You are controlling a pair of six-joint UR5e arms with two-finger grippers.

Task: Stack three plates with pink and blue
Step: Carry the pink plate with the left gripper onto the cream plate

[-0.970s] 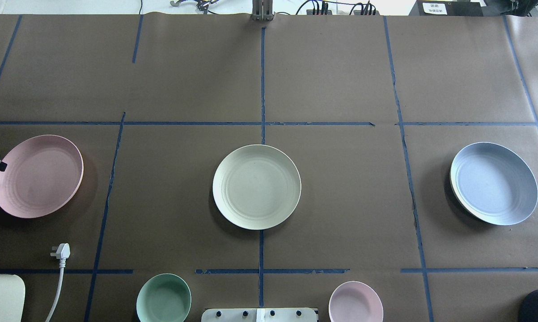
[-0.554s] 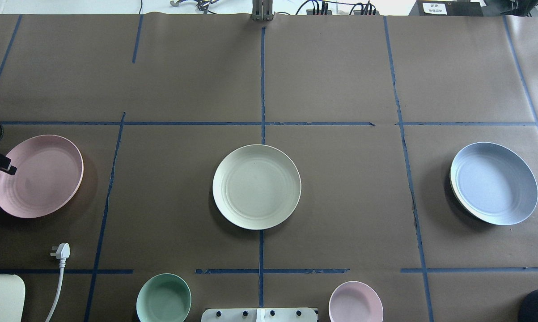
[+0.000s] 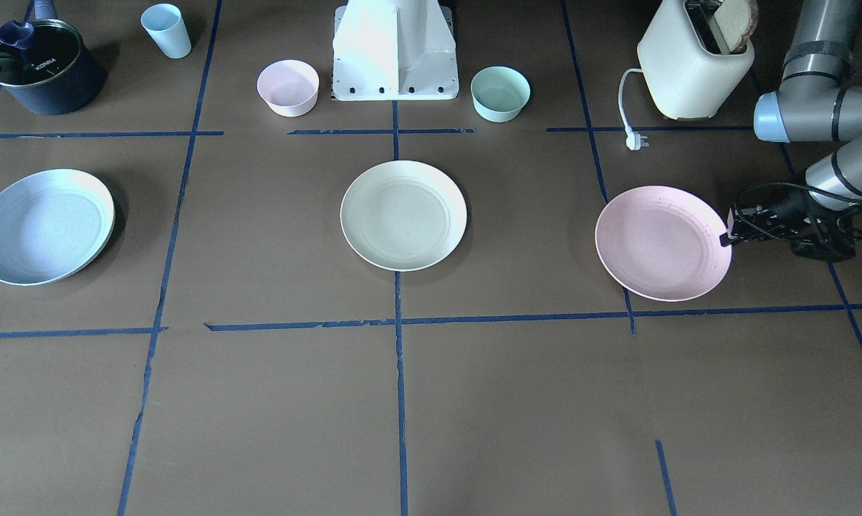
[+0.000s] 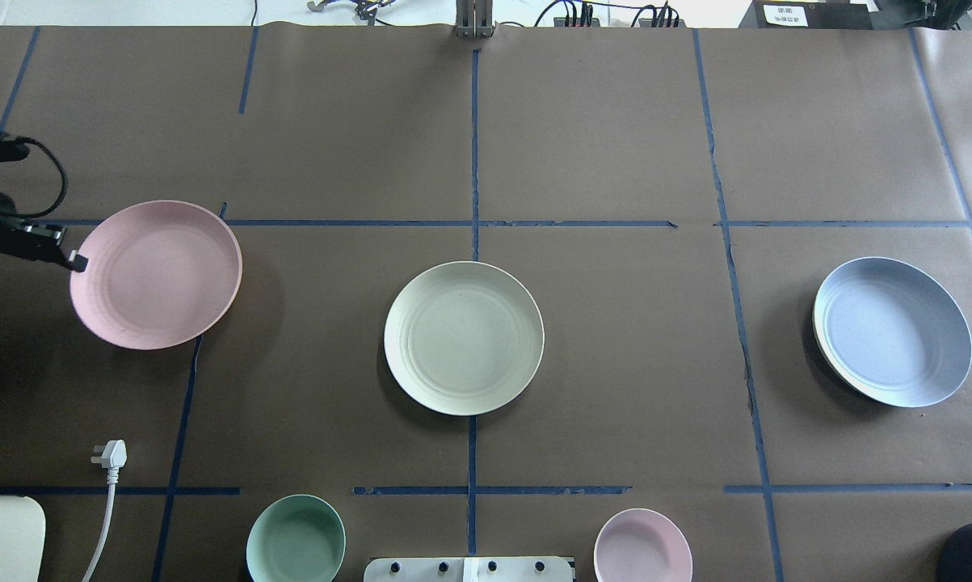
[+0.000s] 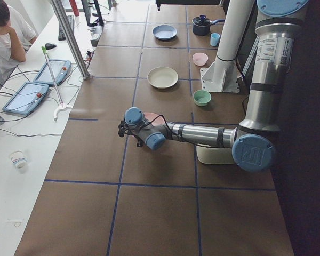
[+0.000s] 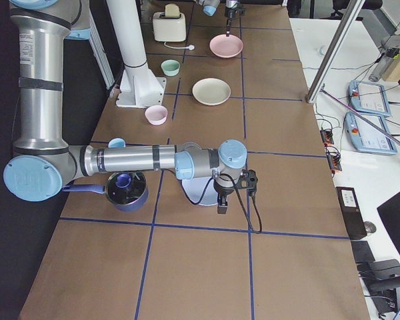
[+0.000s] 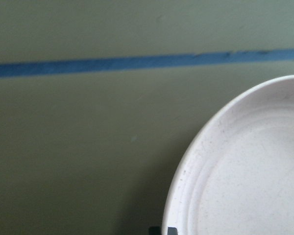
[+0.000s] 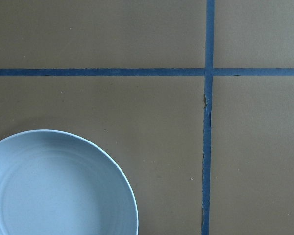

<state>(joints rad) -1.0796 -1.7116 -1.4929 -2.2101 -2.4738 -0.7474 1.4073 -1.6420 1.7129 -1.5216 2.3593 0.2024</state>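
My left gripper is holding the pale pink plate. It will let go of it on top of the cream plate (image 3: 403, 215) at the middle of the table.
The pale pink plate (image 4: 156, 275) is held at its left rim by my left gripper (image 4: 76, 261), which is shut on it; the plate casts a wide shadow to its right. It also shows in the front view (image 3: 662, 242) with the gripper (image 3: 726, 239) at its edge, and in the left wrist view (image 7: 250, 171). The cream plate (image 4: 464, 338) lies at the table's middle. The pale blue plate (image 4: 892, 331) lies at the right and shows in the right wrist view (image 8: 59, 186). My right gripper (image 6: 223, 207) hangs above the blue plate; I cannot tell whether it is open.
A mint-green bowl (image 4: 296, 540) and a small pink bowl (image 4: 642, 546) stand near the robot base (image 3: 395, 50). A toaster (image 3: 696, 61) with its white plug (image 4: 110, 455) is at the near left. A dark pot (image 3: 40, 64) and a light-blue cup (image 3: 166, 30) are at the near right.
My left gripper has taken the pink plate by its rim and carried it to the right and farther from the robot. The cream and blue plates have not moved.
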